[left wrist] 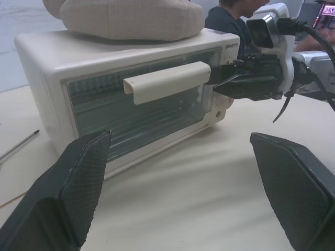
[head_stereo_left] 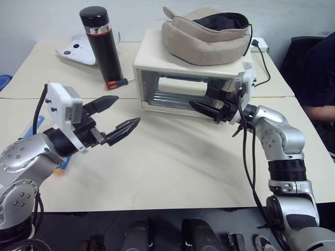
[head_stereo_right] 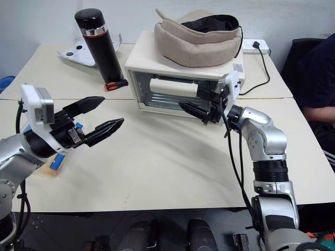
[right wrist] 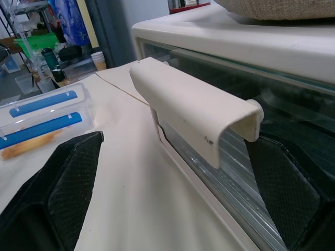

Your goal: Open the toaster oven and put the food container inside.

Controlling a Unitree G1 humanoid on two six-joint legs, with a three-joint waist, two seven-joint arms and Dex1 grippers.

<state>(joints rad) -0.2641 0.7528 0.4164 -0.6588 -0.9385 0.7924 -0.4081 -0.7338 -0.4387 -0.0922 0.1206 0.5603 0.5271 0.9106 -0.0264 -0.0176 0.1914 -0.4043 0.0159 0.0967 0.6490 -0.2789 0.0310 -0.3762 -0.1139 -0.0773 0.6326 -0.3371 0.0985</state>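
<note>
I will next close my left gripper empty beside the glass door's top corner [head_stereo_left: 143, 73] [left wrist: 69, 84] nearest the thermos, to push the toaster oven open.
The cream-white toaster oven [head_stereo_left: 157, 63] stands at the back middle of the table, its glass door shut and the door handle [head_stereo_left: 180, 86] across the top. My right gripper [head_stereo_left: 201, 100] is open at the right end of that handle; the right wrist view has the handle [right wrist: 193, 117] lying between its two fingers. My left gripper [head_stereo_left: 128, 109] hovers open and empty above the table, left of the oven and pointing toward it. The food container [head_stereo_right: 55, 162], clear with blue clips, lies at the table's left, partly hidden under my left arm.
A tall black thermos [head_stereo_left: 104, 44] and a red-handled screwdriver [head_stereo_left: 116, 82] stand just left of the oven. A beige cushion [head_stereo_left: 207, 31] rests on the oven's top. A power strip and cable [head_stereo_left: 260, 48] run behind it. A person [head_stereo_left: 319, 68] sits at the far right.
</note>
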